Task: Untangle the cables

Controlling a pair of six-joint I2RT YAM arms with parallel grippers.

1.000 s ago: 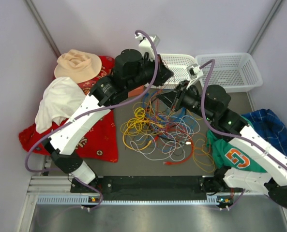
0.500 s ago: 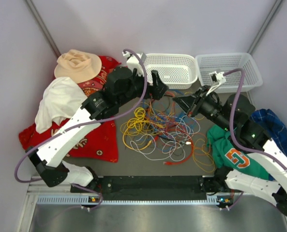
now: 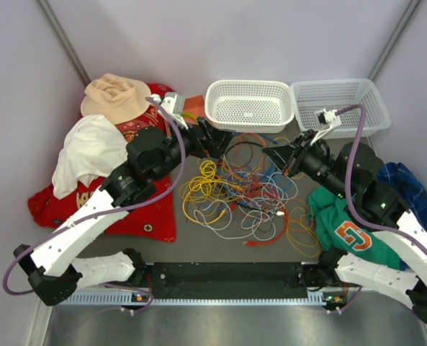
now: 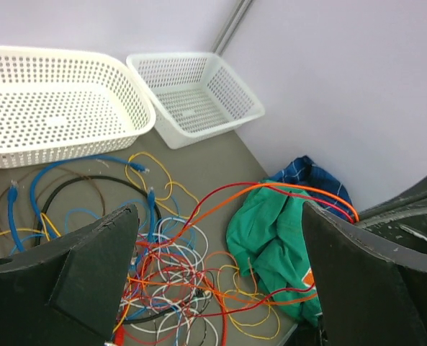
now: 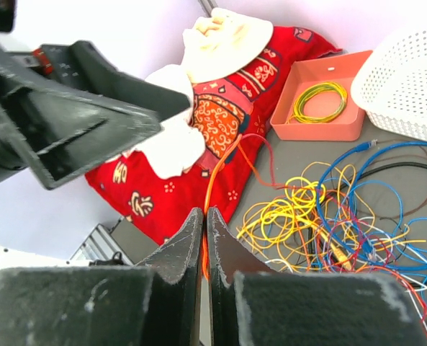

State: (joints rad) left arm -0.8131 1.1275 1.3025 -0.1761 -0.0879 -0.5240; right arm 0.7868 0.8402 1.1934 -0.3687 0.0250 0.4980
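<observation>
My left gripper needs to next take hold of the raised bend (image 3: 249, 135) (image 4: 231, 198) of the thin orange cable, between the tangle and the spot where my right gripper holds it.
The cables (image 3: 242, 193) lie in a loose tangle of yellow, red, orange, white, blue and black at the table's middle. They also show in the left wrist view as the cables (image 4: 163, 267) and in the right wrist view as the cables (image 5: 328, 209). My right gripper (image 3: 269, 153) hovers over the tangle's far right side. There my right gripper (image 5: 205, 210) is shut on a thin orange cable (image 5: 214, 173), which runs up out of the jaws. My left gripper (image 3: 219, 137) hangs over the tangle's far left edge; my left gripper (image 4: 217, 216) is open wide and holds nothing.
Two white baskets (image 3: 249, 104) (image 3: 339, 104) stand at the back. A salmon tray (image 5: 299, 126) holds a green-yellow coil. Left lie a red cloth (image 3: 145, 209), a white cloth (image 3: 91, 151) and a beige hat (image 3: 116, 97). Right lie a green shirt (image 3: 343, 231) and a blue plaid cloth (image 3: 400, 184).
My left gripper has opened and drawn back to the left, away from the baskets. My right gripper has closed fully on the orange cable and shifted right.
</observation>
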